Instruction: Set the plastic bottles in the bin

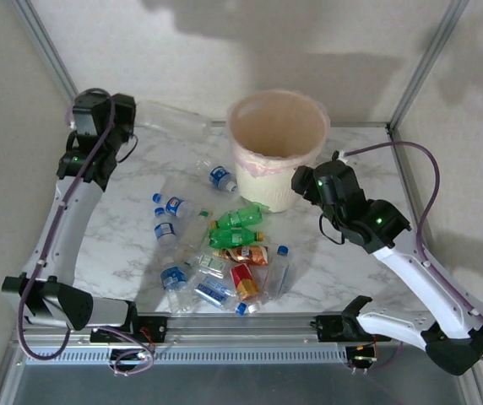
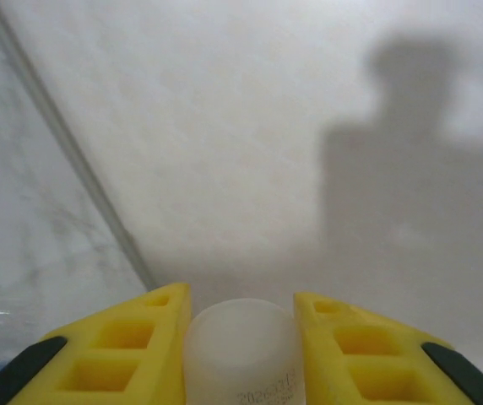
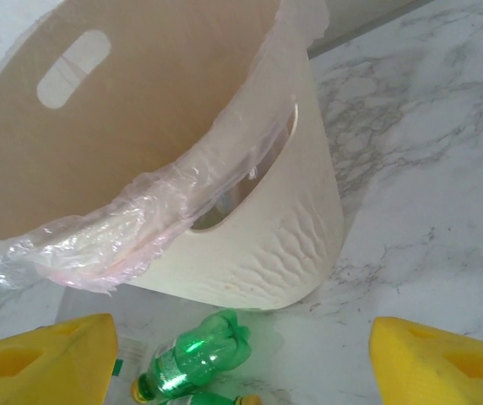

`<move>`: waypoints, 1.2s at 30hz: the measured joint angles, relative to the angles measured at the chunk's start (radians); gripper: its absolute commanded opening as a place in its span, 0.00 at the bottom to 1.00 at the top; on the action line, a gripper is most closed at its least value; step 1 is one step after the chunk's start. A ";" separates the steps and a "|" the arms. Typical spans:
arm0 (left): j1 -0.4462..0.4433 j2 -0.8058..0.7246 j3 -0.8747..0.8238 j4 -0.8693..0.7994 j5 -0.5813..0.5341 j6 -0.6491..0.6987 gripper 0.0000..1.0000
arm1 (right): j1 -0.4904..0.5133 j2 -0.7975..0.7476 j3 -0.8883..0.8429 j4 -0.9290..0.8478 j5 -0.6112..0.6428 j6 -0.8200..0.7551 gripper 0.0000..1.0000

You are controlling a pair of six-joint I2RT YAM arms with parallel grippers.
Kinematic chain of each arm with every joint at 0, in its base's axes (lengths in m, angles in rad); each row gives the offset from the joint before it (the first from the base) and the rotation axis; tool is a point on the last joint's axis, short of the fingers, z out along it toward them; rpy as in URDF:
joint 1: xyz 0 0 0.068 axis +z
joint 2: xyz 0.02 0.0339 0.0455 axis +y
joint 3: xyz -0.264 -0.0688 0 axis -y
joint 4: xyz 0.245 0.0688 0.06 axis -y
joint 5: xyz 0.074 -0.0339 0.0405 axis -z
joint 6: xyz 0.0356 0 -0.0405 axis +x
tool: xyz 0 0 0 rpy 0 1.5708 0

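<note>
I will release the clear plastic bottle from my left gripper above the pinkish liner, up over the opening of the bin (image 1: pixel 272 150).
My left gripper (image 1: pixel 138 118) is raised at the back left, shut on the white cap (image 2: pixel 241 354) of a clear plastic bottle (image 1: pixel 172 116) that sticks out to the right toward the bin. The bin (image 1: pixel 279 192), pale beige with a pinkish liner over its rim, stands at the back centre. My right gripper (image 1: pixel 302 179) hovers just right of the bin, open, with nothing between its fingers. In the right wrist view, the right gripper (image 3: pixel 241 333) looks onto the bin wall (image 3: pixel 258 253) and a green bottle (image 3: pixel 195 354). Several more bottles (image 1: pixel 225 253) lie in a heap in front of the bin.
Metal frame posts (image 1: pixel 47 46) rise at the back corners, and a rail (image 1: pixel 241 325) runs along the near table edge. A lone blue-labelled bottle (image 1: pixel 220 177) lies left of the bin. Bare marble (image 1: pixel 351 278) lies to the right of the heap.
</note>
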 measured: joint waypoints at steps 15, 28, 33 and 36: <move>-0.350 0.537 0.559 0.074 -0.042 -0.045 0.14 | 0.000 -0.111 -0.084 -0.049 0.001 0.076 0.79; -0.462 0.748 0.735 -0.047 -0.075 -0.039 0.54 | 0.000 -0.125 -0.084 -0.092 0.027 0.095 0.81; -0.462 0.748 0.742 -0.047 -0.091 -0.026 0.62 | -0.001 -0.125 -0.084 -0.098 0.027 0.094 0.82; -0.462 0.746 0.747 -0.051 -0.095 -0.016 0.62 | -0.002 -0.122 -0.079 -0.101 0.027 0.094 0.82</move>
